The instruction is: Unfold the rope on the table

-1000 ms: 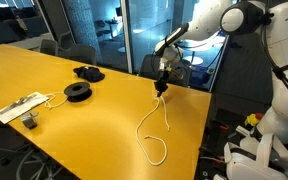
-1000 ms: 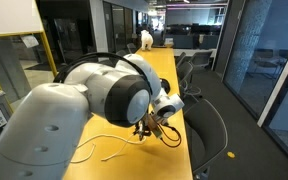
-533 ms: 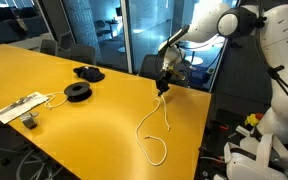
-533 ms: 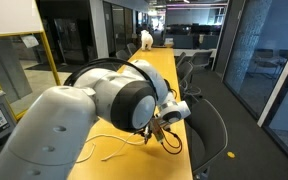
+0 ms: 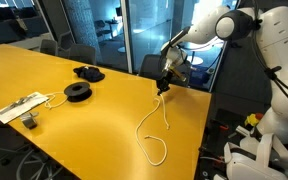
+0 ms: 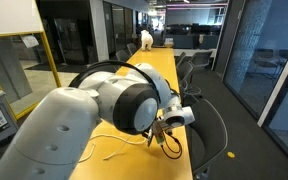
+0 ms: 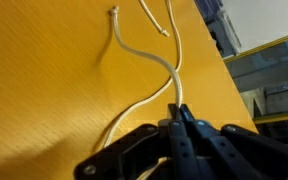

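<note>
Next, the gripper releases the rope on the yellow table (image 5: 164,93) near its far edge, in front of the dark chair.
The rope (image 5: 152,125) is a thin cream cord lying in a loop on the yellow table (image 5: 84,120), near its edge by the arm. A bend partway along the rope rises into my gripper (image 5: 162,88), which holds it just above the tabletop. In the wrist view the gripper (image 7: 179,118) is shut on the rope (image 7: 144,55), which runs away from the fingertips in curves; a loose end (image 7: 113,12) lies farther off. In an exterior view the arm hides most of the table, and parts of the rope (image 6: 109,155) show beside the gripper (image 6: 156,138).
A black round spool (image 5: 77,92), a dark object (image 5: 88,72) and a flat white sheet with a white cord beside it lie on the far part of the table. Chairs (image 5: 74,50) stand behind it. The table edge (image 5: 199,140) is close to the rope.
The gripper with the bend of the rope has shifted slightly toward the table edge; the arm's upper links moved a little. The rope loop looks the same.
</note>
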Controlling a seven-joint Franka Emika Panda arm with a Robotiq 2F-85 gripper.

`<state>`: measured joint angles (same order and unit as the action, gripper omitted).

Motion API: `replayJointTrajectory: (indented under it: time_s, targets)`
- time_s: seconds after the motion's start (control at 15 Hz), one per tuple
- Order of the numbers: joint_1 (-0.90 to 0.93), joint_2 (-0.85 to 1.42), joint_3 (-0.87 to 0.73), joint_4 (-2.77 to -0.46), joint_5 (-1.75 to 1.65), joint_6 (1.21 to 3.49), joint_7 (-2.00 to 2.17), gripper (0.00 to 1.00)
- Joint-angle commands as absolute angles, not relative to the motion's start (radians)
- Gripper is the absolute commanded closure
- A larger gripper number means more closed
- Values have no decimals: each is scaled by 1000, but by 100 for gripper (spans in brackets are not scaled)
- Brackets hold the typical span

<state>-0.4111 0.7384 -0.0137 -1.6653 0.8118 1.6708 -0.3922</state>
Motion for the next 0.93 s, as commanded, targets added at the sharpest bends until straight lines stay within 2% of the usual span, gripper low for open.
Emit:
replayJointTrajectory:
  time_s: [0.0,0.87]
  targets:
    - [-413,730,-42,-1679,880,1674,-397,99]
    - [-407,692,-116,-1835,1016,1814,-486,99]
